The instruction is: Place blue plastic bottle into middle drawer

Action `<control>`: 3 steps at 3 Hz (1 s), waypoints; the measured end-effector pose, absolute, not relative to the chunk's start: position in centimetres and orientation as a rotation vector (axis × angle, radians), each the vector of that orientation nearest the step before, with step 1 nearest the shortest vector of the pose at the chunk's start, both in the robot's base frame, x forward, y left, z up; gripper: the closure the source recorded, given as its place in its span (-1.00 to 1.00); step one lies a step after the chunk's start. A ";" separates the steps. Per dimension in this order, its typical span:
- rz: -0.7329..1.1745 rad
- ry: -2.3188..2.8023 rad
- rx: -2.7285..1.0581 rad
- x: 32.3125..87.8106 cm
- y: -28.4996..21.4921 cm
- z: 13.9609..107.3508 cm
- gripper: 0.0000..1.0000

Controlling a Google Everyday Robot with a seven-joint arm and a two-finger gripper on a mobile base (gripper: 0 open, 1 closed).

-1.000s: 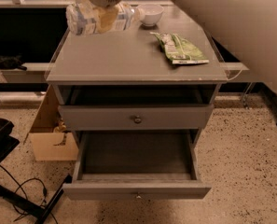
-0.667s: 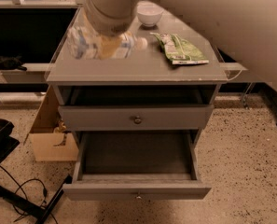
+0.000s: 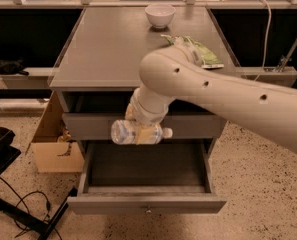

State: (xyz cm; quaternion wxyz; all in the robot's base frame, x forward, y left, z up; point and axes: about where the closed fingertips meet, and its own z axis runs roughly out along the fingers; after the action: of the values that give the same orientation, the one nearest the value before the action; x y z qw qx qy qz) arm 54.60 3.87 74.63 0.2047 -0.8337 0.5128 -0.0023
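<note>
The robot's gripper should release the blue plastic bottle, now held above the open middle drawer, on the middle drawer's grey bottom (image 3: 148,179), close behind that drawer's front knob.
The blue plastic bottle (image 3: 130,133) lies sideways in my gripper (image 3: 147,132), its white cap pointing right. The gripper is shut on it and holds it in the air, in front of the closed upper drawer front and above the back of the open middle drawer (image 3: 145,166). That drawer is pulled out, with a dark grey floor and a tiny knob on its front. My pale arm (image 3: 223,101) comes in from the right and hides part of the cabinet top.
A small white bowl (image 3: 160,15) stands at the back of the grey cabinet top (image 3: 108,44). A green-and-white snack bag (image 3: 200,51) lies at its right, partly behind my arm. A cardboard box (image 3: 55,144) sits on the floor at the left, with cables and a dark stand nearby.
The gripper has carried the bottle from above the cabinet top forward and down, to in front of the upper drawer above the open middle drawer. The bowl is now in plain view.
</note>
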 end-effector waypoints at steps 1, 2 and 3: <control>0.093 1.448 -2.350 56.0 3.2 67.4 1.00; 0.095 1.476 -2.346 57.6 2.3 61.9 1.00; 0.025 1.511 -2.310 58.2 1.6 58.1 1.00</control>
State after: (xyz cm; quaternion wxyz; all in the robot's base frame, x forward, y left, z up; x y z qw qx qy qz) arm 58.24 1.65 58.06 0.1894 -0.8217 0.5374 0.0088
